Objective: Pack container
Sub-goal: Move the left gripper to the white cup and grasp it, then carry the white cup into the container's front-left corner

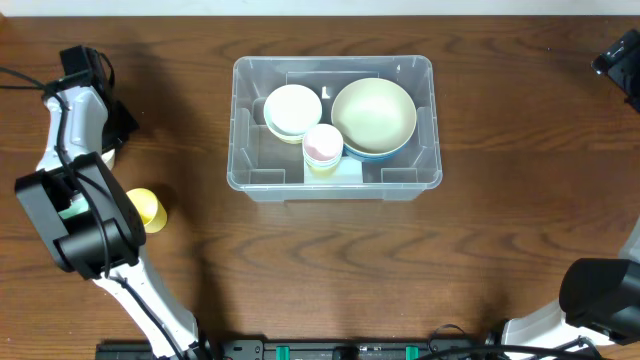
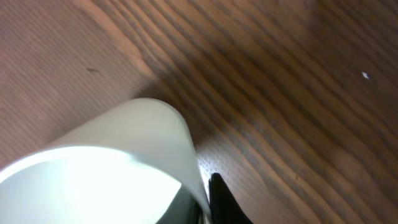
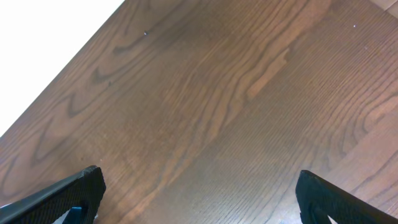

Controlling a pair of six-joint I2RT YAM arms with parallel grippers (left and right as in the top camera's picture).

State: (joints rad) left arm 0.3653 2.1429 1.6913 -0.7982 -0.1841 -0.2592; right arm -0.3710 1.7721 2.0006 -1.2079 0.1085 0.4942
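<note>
The robot's left gripper needs to release the white cup in the container's corner point(image 1: 260, 173) nearest the yellow cup on the table.
The clear plastic container point(image 1: 250, 185) stands in the middle of the table. It holds a white bowl point(image 1: 293, 108), a large cream bowl point(image 1: 373, 113) stacked on a blue one, and a pink cup point(image 1: 323, 143) nested in a yellow one. A white cup point(image 2: 118, 162) fills the lower left of the left wrist view. My left gripper point(image 2: 202, 208) is shut on its wall, with one black finger point(image 2: 225, 204) on the outside. In the overhead view that gripper point(image 1: 112, 135) is at the far left, mostly hidden by its arm. My right gripper point(image 3: 202, 202) hangs open over bare wood.
A yellow cup point(image 1: 148, 208) lies on the table beside the left arm. The right arm point(image 1: 622, 58) sits at the far right top corner. The table's pale edge point(image 3: 50, 43) shows in the right wrist view.
</note>
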